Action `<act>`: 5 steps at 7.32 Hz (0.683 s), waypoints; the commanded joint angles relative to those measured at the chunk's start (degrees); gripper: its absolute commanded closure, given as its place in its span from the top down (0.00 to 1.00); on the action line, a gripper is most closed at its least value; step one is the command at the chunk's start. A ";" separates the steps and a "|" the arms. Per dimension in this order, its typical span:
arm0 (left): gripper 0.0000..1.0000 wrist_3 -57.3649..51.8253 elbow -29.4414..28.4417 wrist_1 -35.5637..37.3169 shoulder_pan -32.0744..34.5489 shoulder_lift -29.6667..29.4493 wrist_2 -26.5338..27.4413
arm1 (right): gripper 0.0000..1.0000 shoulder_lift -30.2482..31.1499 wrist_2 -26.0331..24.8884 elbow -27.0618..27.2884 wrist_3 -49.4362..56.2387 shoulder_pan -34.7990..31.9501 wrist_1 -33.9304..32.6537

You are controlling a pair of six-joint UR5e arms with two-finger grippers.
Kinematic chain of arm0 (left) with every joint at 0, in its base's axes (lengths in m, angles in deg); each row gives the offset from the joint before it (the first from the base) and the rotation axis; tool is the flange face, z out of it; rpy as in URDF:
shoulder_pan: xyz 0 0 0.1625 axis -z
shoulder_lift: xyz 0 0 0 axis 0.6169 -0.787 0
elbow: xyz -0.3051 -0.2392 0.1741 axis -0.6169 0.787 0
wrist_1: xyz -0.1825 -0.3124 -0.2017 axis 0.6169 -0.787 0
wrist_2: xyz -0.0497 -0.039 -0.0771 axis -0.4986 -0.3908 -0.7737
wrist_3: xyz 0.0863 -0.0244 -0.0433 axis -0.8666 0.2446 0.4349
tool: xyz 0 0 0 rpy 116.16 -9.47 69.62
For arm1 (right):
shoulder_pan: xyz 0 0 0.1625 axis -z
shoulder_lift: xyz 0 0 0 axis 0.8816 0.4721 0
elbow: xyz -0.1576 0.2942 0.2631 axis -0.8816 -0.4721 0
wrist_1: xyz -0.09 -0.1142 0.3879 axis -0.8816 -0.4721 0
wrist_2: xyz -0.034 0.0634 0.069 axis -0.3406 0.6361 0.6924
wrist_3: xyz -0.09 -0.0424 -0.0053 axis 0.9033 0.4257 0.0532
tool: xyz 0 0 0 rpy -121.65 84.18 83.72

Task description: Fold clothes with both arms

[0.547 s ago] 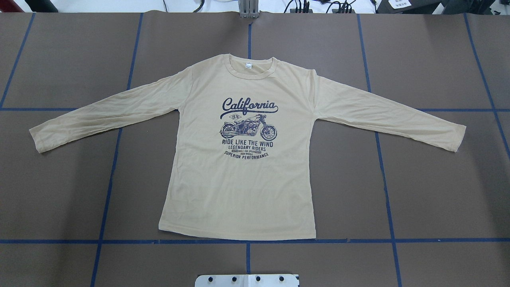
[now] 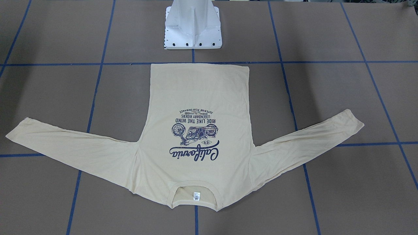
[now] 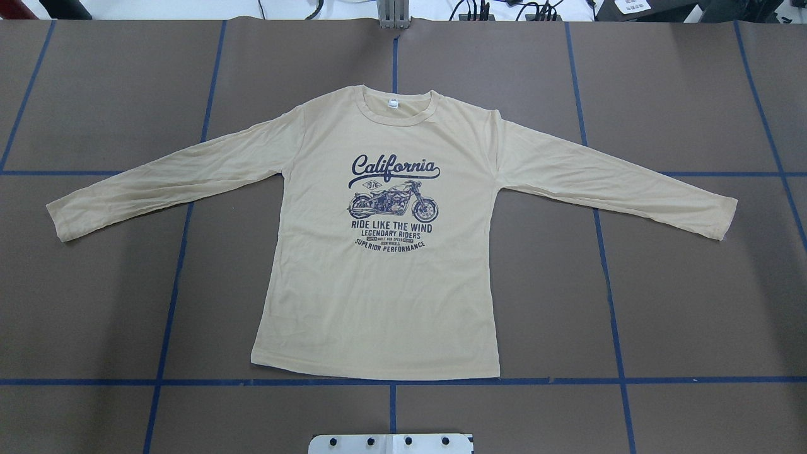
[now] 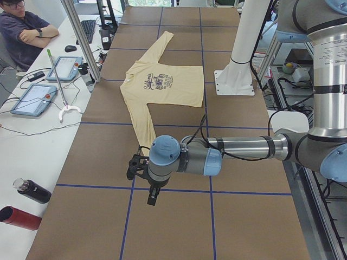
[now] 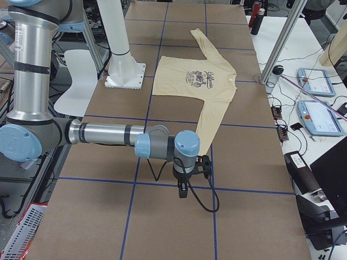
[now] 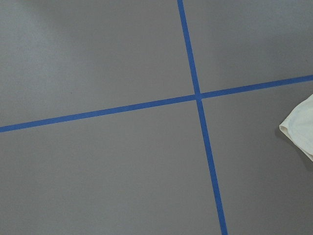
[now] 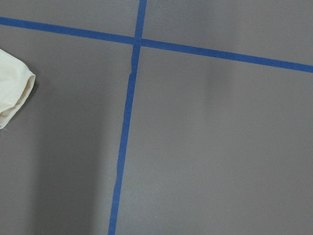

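Note:
Next, the robot's right gripper will go to the cream-yellow T-shirt's nearest sleeve and grab the cuff's collar-side corner (image 2: 11,133) (image 7: 27,87), ready to fold the sleeve inward.
The clothes are one cream-yellow long-sleeved T-shirt (image 3: 378,302) lying flat and face up on the brown table, sleeves spread wide, collar away from the robot, also seen across the table (image 2: 196,98). My left gripper (image 4: 133,167) hovers beside the left sleeve's cuff (image 6: 301,128), seen only in the exterior left view; I cannot tell whether it is open or shut. My right gripper (image 5: 202,164) hovers beside the other cuff (image 7: 12,93), seen only in the exterior right view, and its state is just as unclear. Neither wrist view shows fingers.
The white pedestal base (image 2: 192,29) stands just behind the shirt's hem. Blue tape lines (image 3: 391,381) grid the table. A side bench holds tablets (image 4: 33,98), a grabber stick (image 4: 57,81) and bottles (image 4: 31,190); a person (image 4: 24,32) sits there.

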State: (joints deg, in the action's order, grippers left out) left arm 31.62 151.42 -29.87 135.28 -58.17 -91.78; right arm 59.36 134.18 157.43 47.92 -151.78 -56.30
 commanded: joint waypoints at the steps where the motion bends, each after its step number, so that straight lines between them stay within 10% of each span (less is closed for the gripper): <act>1: 0.99 0.80 0.21 -3.66 -0.16 -0.35 -0.03 | 1.00 -0.40 -0.14 0.24 0.07 0.04 4.27; 5: 0.99 1.51 -0.31 -19.70 -0.42 -3.24 0.31 | 1.00 -0.49 0.12 0.23 -1.94 0.39 24.42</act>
State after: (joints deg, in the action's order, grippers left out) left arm 33.12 151.50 -43.44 134.95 -60.22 -91.63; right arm 58.91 134.03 157.45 47.34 -151.49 -36.46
